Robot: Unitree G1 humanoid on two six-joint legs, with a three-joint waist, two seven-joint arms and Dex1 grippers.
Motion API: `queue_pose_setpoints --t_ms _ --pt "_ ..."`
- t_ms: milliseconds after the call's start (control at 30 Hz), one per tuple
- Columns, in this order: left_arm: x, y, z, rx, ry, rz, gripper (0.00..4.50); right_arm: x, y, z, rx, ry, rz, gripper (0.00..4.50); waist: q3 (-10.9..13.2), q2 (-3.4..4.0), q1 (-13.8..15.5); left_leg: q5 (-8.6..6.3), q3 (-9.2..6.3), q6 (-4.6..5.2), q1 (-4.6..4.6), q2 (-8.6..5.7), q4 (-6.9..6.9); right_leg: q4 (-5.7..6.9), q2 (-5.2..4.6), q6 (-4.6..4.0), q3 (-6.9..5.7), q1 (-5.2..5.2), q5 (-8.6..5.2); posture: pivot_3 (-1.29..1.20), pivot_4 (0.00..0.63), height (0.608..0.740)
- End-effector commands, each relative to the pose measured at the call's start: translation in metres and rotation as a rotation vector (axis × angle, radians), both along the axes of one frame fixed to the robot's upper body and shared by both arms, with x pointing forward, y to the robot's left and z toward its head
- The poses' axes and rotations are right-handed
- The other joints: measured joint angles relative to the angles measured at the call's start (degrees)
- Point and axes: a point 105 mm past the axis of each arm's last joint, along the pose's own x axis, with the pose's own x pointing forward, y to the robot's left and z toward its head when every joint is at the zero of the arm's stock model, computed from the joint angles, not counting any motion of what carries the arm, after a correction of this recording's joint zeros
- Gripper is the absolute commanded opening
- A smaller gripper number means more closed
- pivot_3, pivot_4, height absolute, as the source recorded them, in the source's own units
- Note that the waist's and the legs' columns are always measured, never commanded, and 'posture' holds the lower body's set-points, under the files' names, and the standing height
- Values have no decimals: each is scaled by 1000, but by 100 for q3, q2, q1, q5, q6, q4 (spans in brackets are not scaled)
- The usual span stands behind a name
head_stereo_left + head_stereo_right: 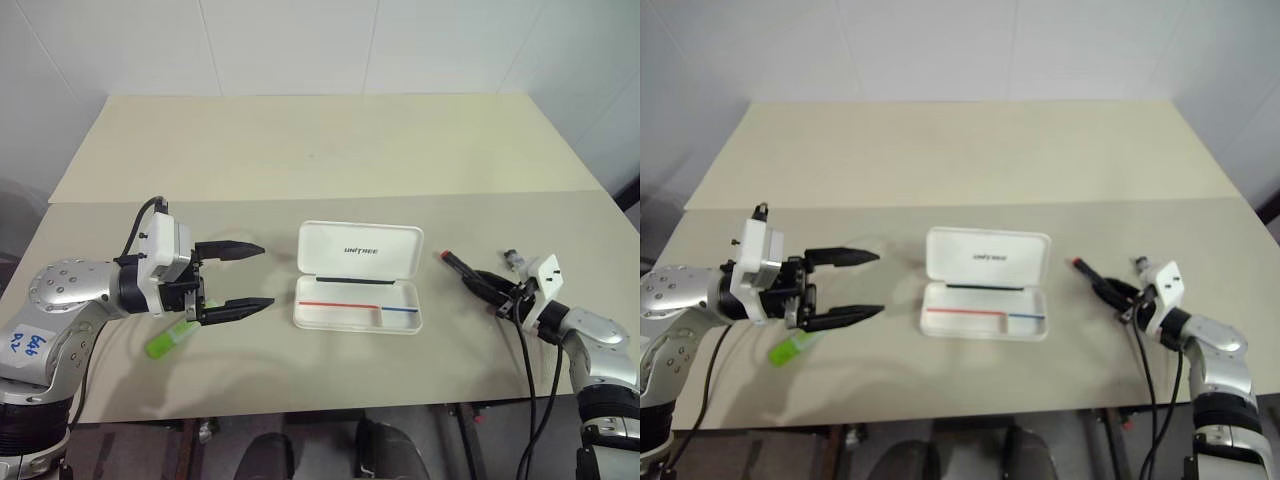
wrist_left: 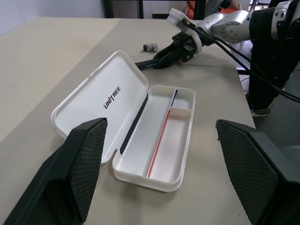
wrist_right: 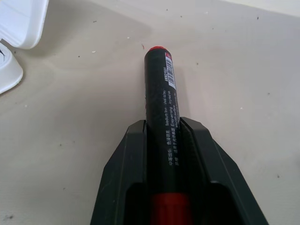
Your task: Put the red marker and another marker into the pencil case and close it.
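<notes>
I should use my right gripper to set the red marker down, letting it go in the tray [image 1: 353, 297] between the red-and-blue stripe and the lid.
The white pencil case [image 1: 330, 243] lies open at the middle of the table, lid tipped back, with a thin red-and-blue stripe inside the tray. To its right the red marker [image 3: 159, 79], dark-bodied with a red end, lies on the table pointing toward the case. My right gripper [image 1: 478, 283] is shut on the marker's rear half, its fingers [image 3: 129, 154] pressed against both sides. The lime-green marker [image 1: 170, 340] lies flat at the left, just below my left gripper [image 1: 267, 275]. That gripper is open, holds nothing, hovers above the table and points at the case [image 2: 140, 79].
A small grey object [image 1: 513, 258] lies beyond the right gripper. Cables hang from the right wrist [image 1: 525, 380] over the table's front edge. A seam [image 1: 330, 197] joins this table to a second one behind.
</notes>
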Motion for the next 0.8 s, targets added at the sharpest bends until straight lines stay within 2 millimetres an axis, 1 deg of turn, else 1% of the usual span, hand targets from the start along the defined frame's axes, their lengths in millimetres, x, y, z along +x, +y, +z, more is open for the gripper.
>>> queue_pose_setpoints --t_ms 33,133,200,233,267,367,400,467,533,600,667,733,800 --pt "0 -2 2 -7 -33 -8 3960 8 -18 42 -42 -155 -59 638 2 3 -2 0 1 0 0 -1 0 -1 0 0 1 0 0 0 150 740" --pt "1 -2 0 -12 -36 -7 3960 9 -21 60 -45 -218 -65 638 2 4 5 0 0 0 0 -1 0 0 0 0 2 0 0 0 150 740" --pt "3 -1 -1 -16 -41 -3 3960 6 -14 85 -20 -302 -22 638 2 4 7 1 -4 -1 -1 1 0 0 1 0 0 0 0 0 150 740" --pt "4 0 -2 -19 -46 1 3960 2 -3 96 -5 -339 36 638 2 4 1 1 -4 -1 0 2 -1 0 1 0 0 0 0 0 150 740" --pt "5 1 -3 -21 -48 7 3960 -3 11 106 7 -366 105 638 4 7 1 0 -2 -1 0 2 -1 -1 1 0 1 0 0 0 150 740" --pt "7 4 -4 -23 -58 20 3960 -14 40 117 19 -375 236 638 4 7 4 -1 -3 -3 0 4 -3 0 2 0 0 -1 0 0 150 740" --pt "8 5 -5 -23 -60 23 3960 -17 48 118 18 -372 271 638 4 6 4 -1 -3 -3 0 4 -3 0 2 0 0 -1 0 0 150 740" --pt "8 9 -7 -23 -64 41 3960 -27 83 114 -14 -343 436 638 4 6 4 -2 -5 -4 0 4 -3 0 2 0 -2 -2 0 0 150 740" --pt "8 12 -10 -20 -68 53 3960 -36 108 108 -23 -310 554 638 4 6 3 -4 -6 -5 0 4 -5 0 2 0 -2 -2 0 0 150 740" --pt "8 13 -11 -19 -71 62 3960 -38 122 104 -11 -282 620 638 4 6 16 -5 -5 -5 -1 3 -5 0 2 0 -2 -4 0 0 150 740" --pt "8 13 -12 -19 -73 67 3960 -38 129 102 11 -260 655 638 4 6 42 -5 -8 -4 -3 1 -4 2 0 0 -4 -4 0 0 150 740" --pt "6 15 -14 -17 -72 80 3960 -37 146 87 -6 -206 744 638 4 5 39 -6 -8 -2 -3 -3 -4 2 -3 -1 -3 -4 0 0 150 740" --pt "5 16 -16 -17 -71 89 3960 -36 157 76 -25 -173 807 638 3 3 6 -7 -7 -1 -1 -1 -4 2 -1 -1 -3 -4 0 0 150 740"
